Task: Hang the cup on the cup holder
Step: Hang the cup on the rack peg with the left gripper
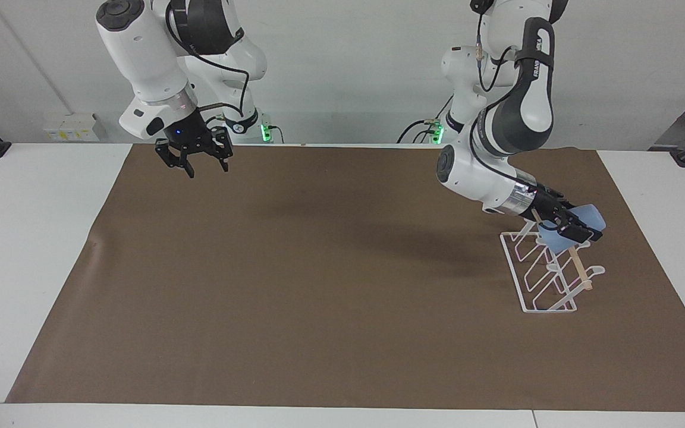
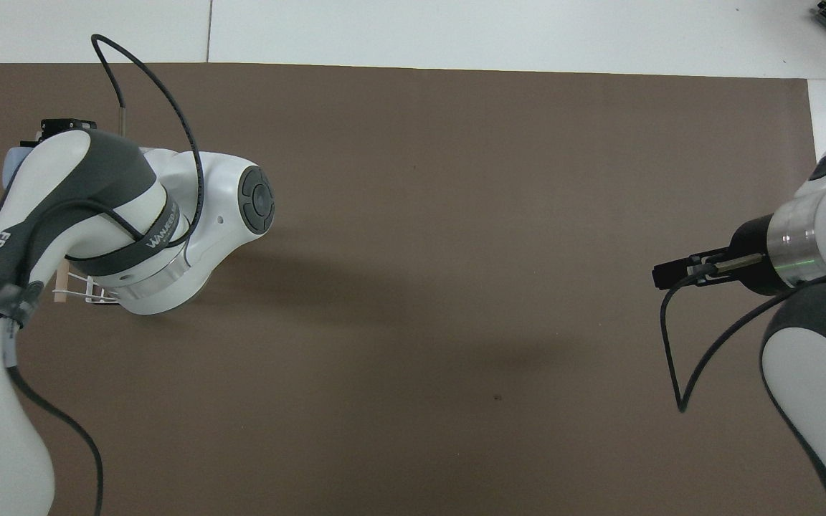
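Next, I let go of the light-blue cup, now tilted low over the holder, with my left gripper on the cup holder's end [image 2: 144, 183] that is farthest from its visible corner.
My left gripper [image 1: 574, 229] is shut on the light-blue cup [image 1: 592, 217]. It holds the cup tilted, low over the end of the white wire cup holder [image 1: 547, 279] farthest from the robots, close to the wooden dowel [image 1: 579, 268]. I cannot tell whether the cup touches a prong. In the overhead view the left arm covers the cup holder, and only a corner [image 2: 82, 292] and a sliver of the cup [image 2: 11, 162] show. My right gripper [image 1: 192, 164] is open and empty, and it waits in the air over the mat's edge at the right arm's end [image 2: 665, 274].
A brown mat [image 1: 319, 285] covers most of the white table [image 1: 33, 238]. The cup holder stands on the mat toward the left arm's end.
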